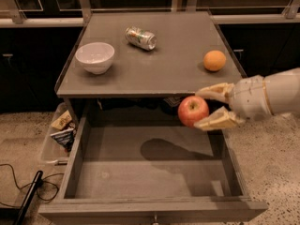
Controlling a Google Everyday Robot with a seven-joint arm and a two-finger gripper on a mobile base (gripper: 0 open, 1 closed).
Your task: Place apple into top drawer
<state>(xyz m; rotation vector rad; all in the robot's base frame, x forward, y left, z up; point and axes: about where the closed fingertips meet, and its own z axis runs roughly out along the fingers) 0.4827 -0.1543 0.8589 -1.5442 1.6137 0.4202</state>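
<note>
The robot's gripper needs to release the red apple on the middle of the open top drawer's flat bottom [163,164].
The red apple [192,110] with a yellowish blush is held in the air above the right rear part of the open top drawer [150,172]. My gripper [206,108] comes in from the right and is shut on the apple, one cream finger above it and one below. The drawer is pulled fully out in front of the cabinet, and its flat grey-brown bottom shows the apple's shadow.
On the cabinet top [150,74] stand a white bowl [95,56] at the left, a lying crushed can [140,37] at the back and an orange [214,60] at the right. A bin with snack packets [61,132] and a cable [23,191] lie left of the drawer.
</note>
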